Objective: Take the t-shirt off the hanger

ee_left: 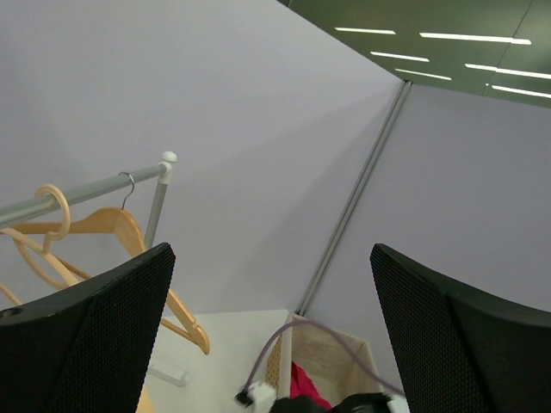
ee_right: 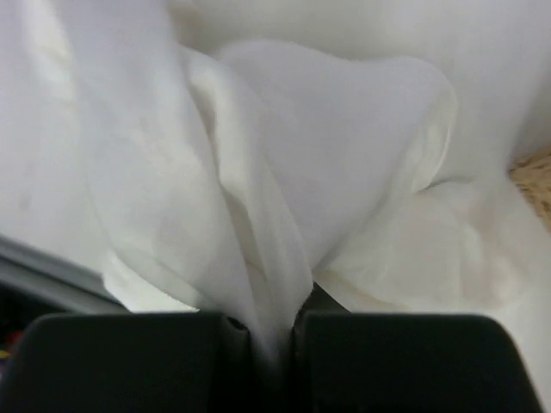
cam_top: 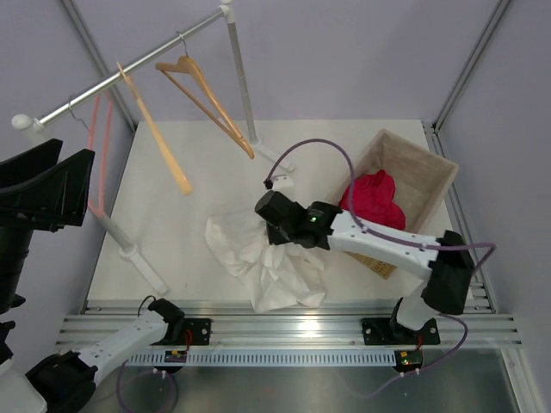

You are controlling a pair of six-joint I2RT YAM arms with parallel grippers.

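The robot's right gripper should release the white t-shirt on top of the red cloth in the wicker basket (cam_top: 377,205).
The white t-shirt (cam_top: 269,268) lies crumpled on the table in front of the rail, off any hanger; no logo shows. My right gripper (cam_top: 265,212) is low over its upper edge. In the right wrist view it (ee_right: 271,337) is shut on a pinched fold of the t-shirt (ee_right: 344,129). Two bare light-brown wooden hangers hang from the rail, one (cam_top: 207,101) beside the other (cam_top: 157,133); one also shows in the left wrist view (ee_left: 112,225). My left gripper (cam_top: 41,188) is raised high at the far left, open and empty (ee_left: 271,335).
A thin pink hanger (cam_top: 99,155) hangs at the rail's left end. The silver rail (cam_top: 129,73) stands on two white posts. A wicker basket (cam_top: 422,172) at the right holds a red cloth (cam_top: 376,200), also visible in the left wrist view (ee_left: 301,383).
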